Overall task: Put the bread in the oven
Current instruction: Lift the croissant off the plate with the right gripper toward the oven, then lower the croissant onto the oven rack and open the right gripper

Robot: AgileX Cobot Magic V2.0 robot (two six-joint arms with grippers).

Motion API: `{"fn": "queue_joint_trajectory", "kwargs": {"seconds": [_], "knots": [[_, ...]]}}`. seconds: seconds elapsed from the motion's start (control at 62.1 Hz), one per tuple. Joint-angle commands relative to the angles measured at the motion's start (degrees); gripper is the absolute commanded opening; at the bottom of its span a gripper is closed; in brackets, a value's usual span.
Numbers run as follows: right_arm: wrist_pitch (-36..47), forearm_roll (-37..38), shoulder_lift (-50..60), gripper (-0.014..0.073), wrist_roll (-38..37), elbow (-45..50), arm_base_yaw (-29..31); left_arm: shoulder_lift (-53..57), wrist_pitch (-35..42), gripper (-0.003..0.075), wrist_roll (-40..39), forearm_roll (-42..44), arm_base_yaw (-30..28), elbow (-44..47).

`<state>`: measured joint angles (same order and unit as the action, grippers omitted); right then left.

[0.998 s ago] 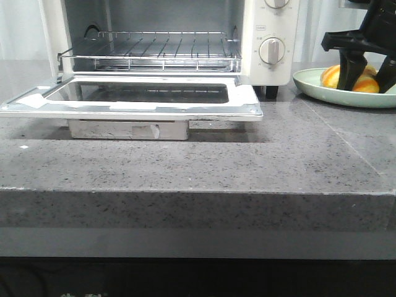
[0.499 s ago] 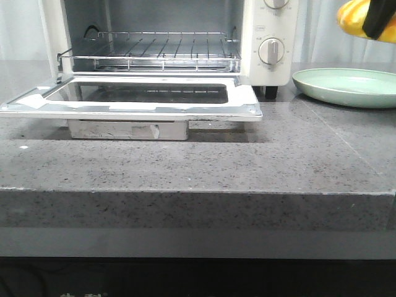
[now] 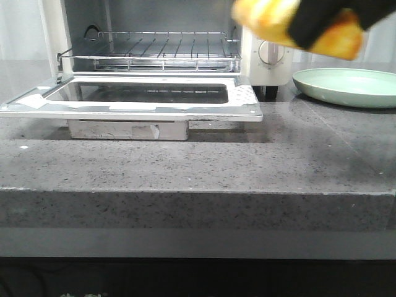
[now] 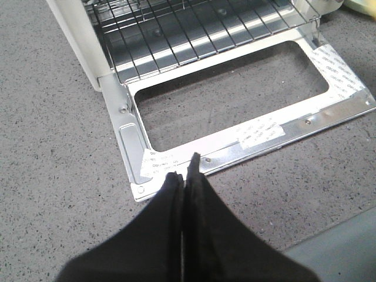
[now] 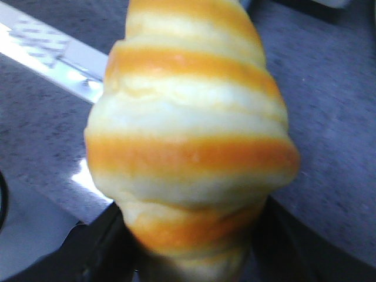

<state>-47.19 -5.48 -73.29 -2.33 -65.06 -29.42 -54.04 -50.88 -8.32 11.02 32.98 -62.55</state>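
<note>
Next, I bring the bread with my right gripper to near the middle of the oven's bare wire rack (image 3: 164,37), and I should let go of it there.
The bread (image 3: 272,18) is a glossy yellow roll with orange stripes, held in the air in front of the oven's knob panel, blurred by motion. It fills the right wrist view (image 5: 188,135). My right gripper (image 3: 309,25) is shut on the bread. The cream-white oven (image 3: 269,62) stands at the back left with its glass door (image 3: 244,102) dropped open and its wire rack (image 3: 148,49) bare. My left gripper (image 4: 185,170) is shut and empty, hovering over the near corner of the open door (image 4: 132,147); it does not show in the front view.
A pale green plate (image 3: 346,86) sits empty on the grey stone counter (image 3: 185,161) to the right of the oven. The counter's front edge runs across the near side. A metal block (image 3: 127,129) sits under the open door.
My right gripper has lifted the bread off the green plate and carried it up and to the left, toward the oven. The plate now lies empty.
</note>
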Motion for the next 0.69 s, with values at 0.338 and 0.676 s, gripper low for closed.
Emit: {"fn": "queue_joint_trajectory", "kwargs": {"seconds": [0.338, 0.676], "knots": [[-0.27, 10.03, -20.57, 0.0069, -6.36, -28.29, -7.21, 0.44, 3.96, -0.0018, -0.43, 0.12, 0.08, -1.41], [-1.94, 18.49, -33.66, 0.0072, -10.28, -45.94, -7.21, 0.44, 3.96, -0.0018, -0.43, 0.12, 0.08, -1.41]]}}
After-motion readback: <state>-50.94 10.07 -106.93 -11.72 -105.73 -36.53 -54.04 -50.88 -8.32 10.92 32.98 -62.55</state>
